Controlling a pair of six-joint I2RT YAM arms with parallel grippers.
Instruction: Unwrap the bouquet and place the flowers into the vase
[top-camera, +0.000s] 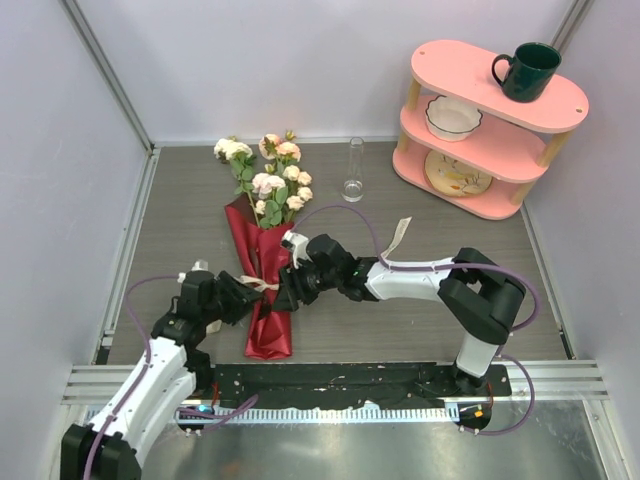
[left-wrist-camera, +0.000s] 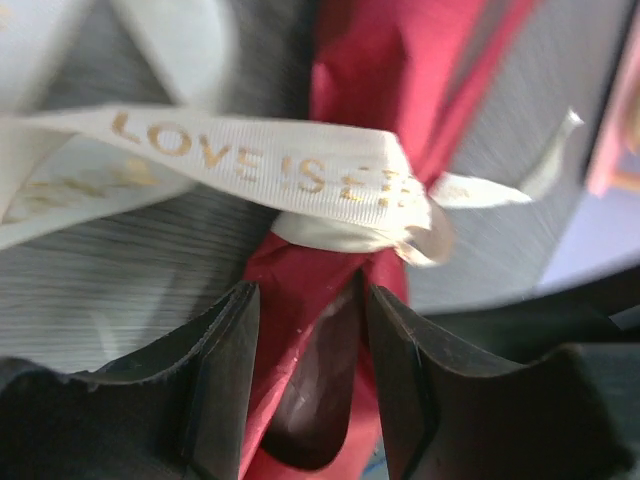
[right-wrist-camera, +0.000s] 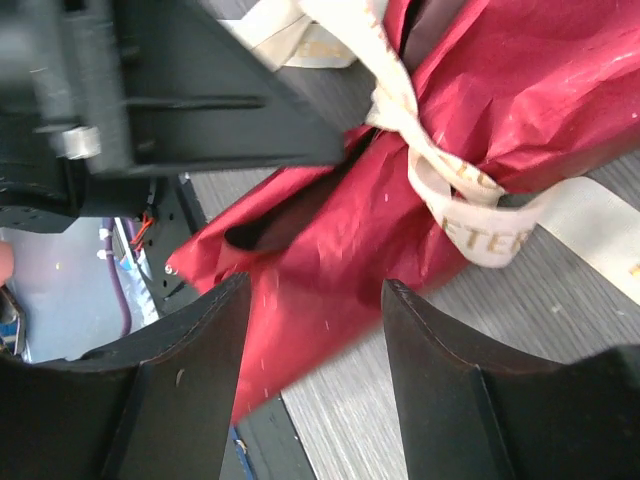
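My right gripper needs to pinch the wrapping (right-wrist-camera: 365, 250) just below its narrow part, which the ribbon still circles, and hold it steady while my left gripper takes the ribbon.
The bouquet (top-camera: 265, 262) lies on the table, its dark red wrapping (right-wrist-camera: 330, 240) tied with a beige printed ribbon (left-wrist-camera: 270, 160). The flowers (top-camera: 272, 170), cream and pale-pink roses, fan out of the wrap's far end. The clear glass vase (top-camera: 353, 170) stands upright to their right. My left gripper (left-wrist-camera: 312, 295) is open, its jaws straddling the wrap's narrow part just below the ribbon knot. It meets the bundle from the left (top-camera: 243, 293). My right gripper (right-wrist-camera: 318, 285) is open at the wrap near the ribbon knot with nothing clamped. It comes in from the right (top-camera: 288, 290).
A pink three-tier shelf (top-camera: 560, 105) at the back right carries a dark green mug (top-camera: 527, 70), a white bowl (top-camera: 452, 117) and a plate (top-camera: 455, 175). A loose beige strip (top-camera: 398, 238) lies near the right arm. The black base plate (top-camera: 350, 380) runs along the near edge.
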